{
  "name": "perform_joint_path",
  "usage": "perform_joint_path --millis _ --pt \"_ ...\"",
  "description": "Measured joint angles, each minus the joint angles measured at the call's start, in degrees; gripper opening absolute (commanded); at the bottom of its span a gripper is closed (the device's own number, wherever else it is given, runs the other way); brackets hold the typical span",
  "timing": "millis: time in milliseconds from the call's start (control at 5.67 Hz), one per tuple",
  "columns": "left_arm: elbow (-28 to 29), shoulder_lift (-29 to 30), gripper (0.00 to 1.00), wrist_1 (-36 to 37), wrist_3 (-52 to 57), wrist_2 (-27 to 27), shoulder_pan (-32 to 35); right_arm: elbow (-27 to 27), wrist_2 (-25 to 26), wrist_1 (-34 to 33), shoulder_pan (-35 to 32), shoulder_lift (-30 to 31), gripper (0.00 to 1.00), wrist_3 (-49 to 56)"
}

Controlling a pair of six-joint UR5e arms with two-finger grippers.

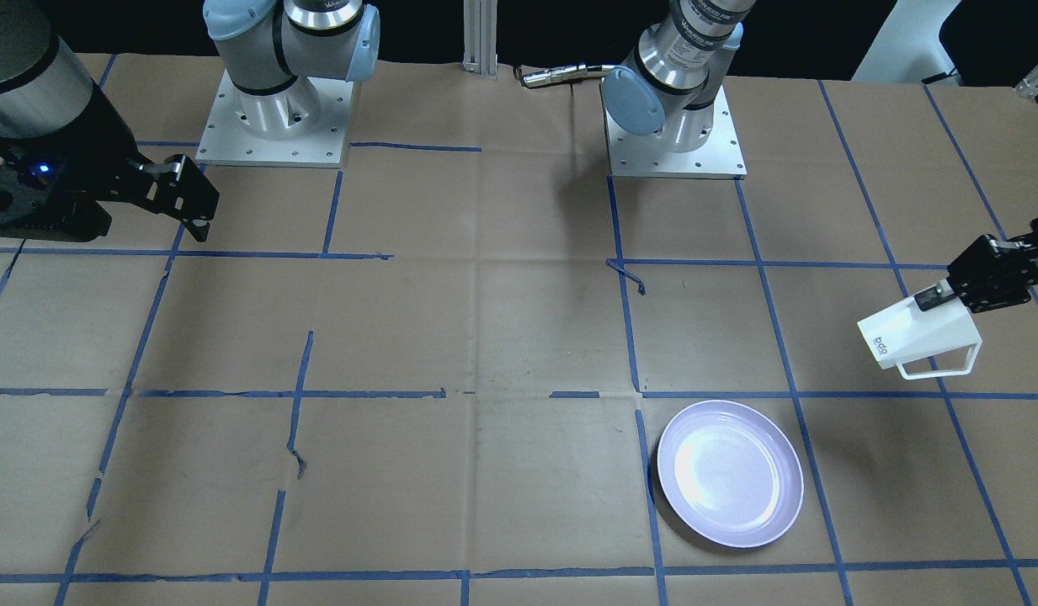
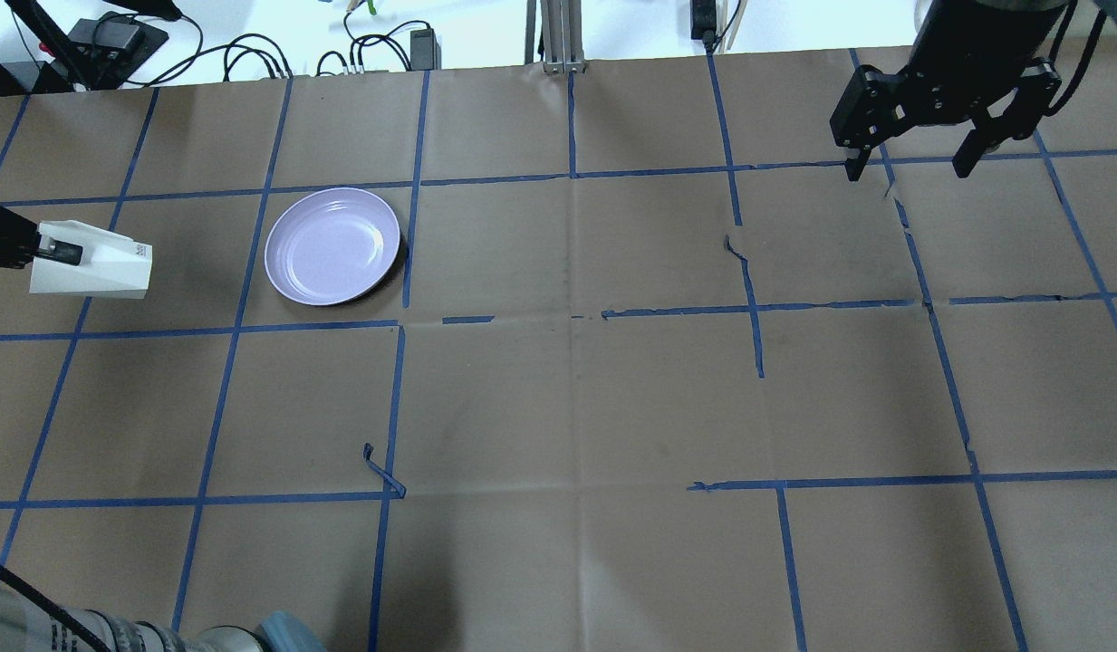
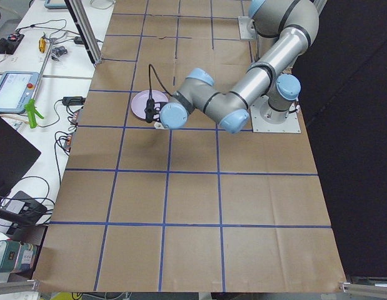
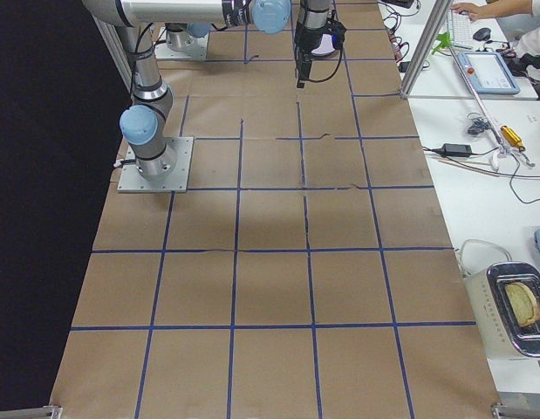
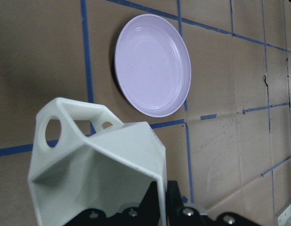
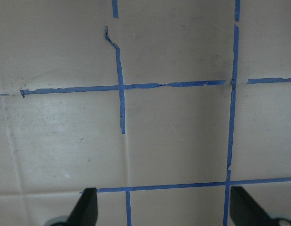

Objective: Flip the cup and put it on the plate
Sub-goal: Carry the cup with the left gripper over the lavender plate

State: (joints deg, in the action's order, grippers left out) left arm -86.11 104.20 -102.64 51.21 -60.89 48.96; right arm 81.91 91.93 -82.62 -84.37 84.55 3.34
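The white cup will go down near the middle of the lavender plate (image 1: 742, 460) (image 5: 148, 74), a little toward the arm bases, from my left gripper.
My left gripper (image 1: 933, 300) is shut on the rim of the white faceted cup (image 1: 910, 335). It holds the cup on its side above the table, mouth toward the gripper and base pointing away, with the angular handle (image 1: 939, 365) on the operators' side. The overhead view shows the cup (image 2: 96, 268) at the far left, left of the plate. The pale lavender plate (image 1: 730, 473) lies empty on the table (image 2: 333, 244). In the left wrist view the plate (image 5: 152, 63) lies beyond the cup (image 5: 96, 172). My right gripper (image 2: 909, 169) is open and empty, far from both.
Brown paper with a blue tape grid (image 2: 572, 317) covers the table. The two arm bases (image 1: 274, 126) (image 1: 677, 135) stand at the robot's side. A loose curl of tape (image 1: 628, 273) sticks up near the middle. The right wrist view shows only paper and tape (image 6: 121, 87).
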Motion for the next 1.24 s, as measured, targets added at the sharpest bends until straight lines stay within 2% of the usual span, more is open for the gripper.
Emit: perform_joint_path --millis 176,353,529,882,1059,1235 --pt "-0.9 -1.6 0.00 6.3 -9.9 -3.9 8.1 0.0 0.0 0.0 0.0 0.0 1.00 0.0" --pt "-2.5 -1.3 0.00 15.2 -19.3 -9.2 16.3 0.0 0.0 0.0 0.0 0.0 1.00 0.0" --pt "-3.9 0.4 0.00 22.9 -24.1 -15.8 23.2 0.0 0.0 0.0 0.0 0.0 1.00 0.0" --pt "-4.7 6.2 0.00 31.9 -24.1 -28.8 31.9 0.0 0.0 0.0 0.0 0.0 1.00 0.0" --pt "-4.8 8.5 0.00 33.8 -21.8 -33.6 34.6 0.0 0.0 0.0 0.0 0.0 1.00 0.0" --pt "-4.8 9.5 0.00 34.4 -20.1 -35.9 36.1 0.0 0.0 0.0 0.0 0.0 1.00 0.0"
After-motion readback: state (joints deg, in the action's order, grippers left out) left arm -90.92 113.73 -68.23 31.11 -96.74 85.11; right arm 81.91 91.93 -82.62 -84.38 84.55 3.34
